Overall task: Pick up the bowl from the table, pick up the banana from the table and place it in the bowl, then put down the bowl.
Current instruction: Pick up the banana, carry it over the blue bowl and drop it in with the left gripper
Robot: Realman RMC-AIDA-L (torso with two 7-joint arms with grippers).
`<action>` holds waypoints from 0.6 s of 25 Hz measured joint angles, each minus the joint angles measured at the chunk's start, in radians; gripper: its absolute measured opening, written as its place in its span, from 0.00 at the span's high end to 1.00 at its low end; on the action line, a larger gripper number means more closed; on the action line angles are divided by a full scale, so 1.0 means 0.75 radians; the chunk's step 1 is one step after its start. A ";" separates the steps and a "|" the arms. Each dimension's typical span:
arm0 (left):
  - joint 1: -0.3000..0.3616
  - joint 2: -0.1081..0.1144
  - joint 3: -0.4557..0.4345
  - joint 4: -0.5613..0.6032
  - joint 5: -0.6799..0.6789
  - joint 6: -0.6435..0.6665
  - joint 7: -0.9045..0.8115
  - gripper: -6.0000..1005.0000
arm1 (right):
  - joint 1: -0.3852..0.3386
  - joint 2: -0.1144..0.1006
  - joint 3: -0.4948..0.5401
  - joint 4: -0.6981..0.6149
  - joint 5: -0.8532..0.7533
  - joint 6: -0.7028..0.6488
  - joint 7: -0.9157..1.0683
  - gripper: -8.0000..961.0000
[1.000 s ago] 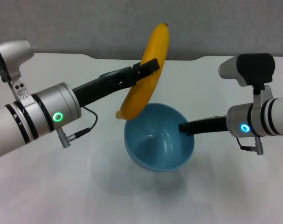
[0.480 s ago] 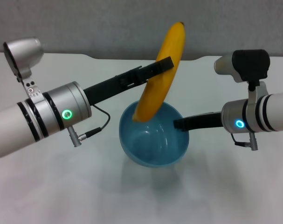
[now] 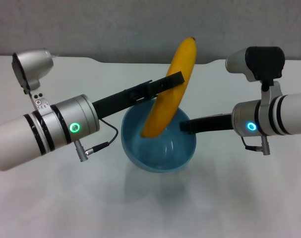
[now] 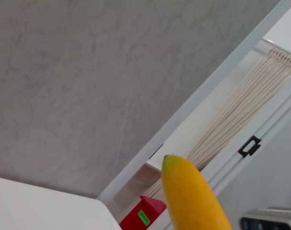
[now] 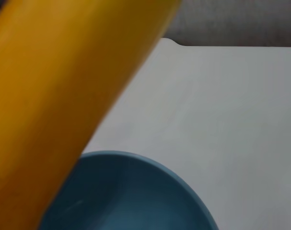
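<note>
Next, my left gripper releases the banana inside the light blue bowl, so it leans against the rim beside my right gripper (image 3: 182, 132).
In the head view the light blue bowl (image 3: 160, 151) hangs above the white table (image 3: 229, 198), held at its right rim by my right gripper (image 3: 186, 126), which is shut on it. My left gripper (image 3: 174, 79) is shut on the yellow-orange banana (image 3: 171, 89), held steeply tilted with its lower end over the bowl's mouth. The banana's upper end shows in the left wrist view (image 4: 193, 196). The banana (image 5: 64, 96) and the bowl's rim (image 5: 150, 191) fill the left and bottom of the right wrist view.
The table's far edge with its shallow notch (image 3: 140, 62) runs below a grey wall. A red object (image 4: 144, 213) and blinds (image 4: 241, 120) show far off in the left wrist view.
The bowl and right gripper have shifted left. The left arm has lowered the banana, and its lower end now sits over the bowl's mouth.
</note>
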 joint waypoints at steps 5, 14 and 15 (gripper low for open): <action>-0.015 0.000 -0.003 0.039 -0.002 0.004 0.018 0.49 | -0.001 -0.003 0.016 0.003 0.002 0.022 -0.001 0.96; -0.037 0.000 0.002 0.085 -0.002 0.035 0.079 0.49 | -0.011 -0.007 0.083 -0.007 -0.002 0.114 0.006 0.96; -0.037 0.000 0.002 0.093 -0.002 0.036 0.081 0.49 | -0.011 -0.007 0.092 -0.007 -0.004 0.123 0.005 0.96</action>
